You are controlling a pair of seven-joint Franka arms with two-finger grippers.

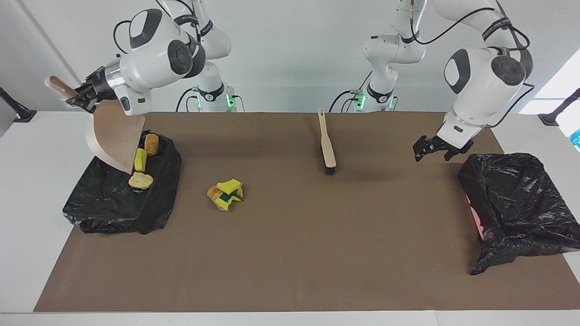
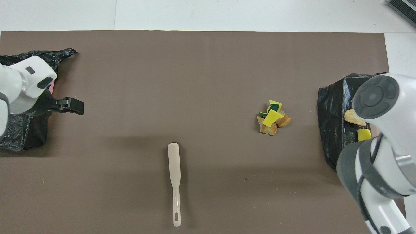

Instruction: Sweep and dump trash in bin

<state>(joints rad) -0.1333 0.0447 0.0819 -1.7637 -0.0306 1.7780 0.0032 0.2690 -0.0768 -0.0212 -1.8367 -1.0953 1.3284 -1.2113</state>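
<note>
Next, my right gripper lets go of the beige dustpan on the brown mat [image 2: 197, 89] beyond the wide end of the beige brush.
My right gripper [image 1: 73, 96] is shut on the handle of the beige dustpan [image 1: 115, 140], which hangs tipped steeply, lip down, over the black-bagged bin [image 1: 122, 203] at the right arm's end. A brown lump [image 1: 152, 144], a yellow sponge chunk [image 1: 140, 159] and a tan lump [image 1: 140, 180] lie in that bin. A small pile of trash [image 1: 225, 194] [image 2: 273, 118] sits on the brown mat beside the bin. The beige brush [image 1: 327, 145] [image 2: 175, 182] lies flat mid-mat. My left gripper [image 1: 435, 153] [image 2: 70, 106] hangs open and empty over the mat.
A second black-bagged bin [image 1: 521, 203] [image 2: 19, 130] stands at the left arm's end, just under and beside the left gripper. In the overhead view the right arm's body covers most of the bin [image 2: 334, 123] that holds trash. White table surrounds the mat [image 1: 290, 253].
</note>
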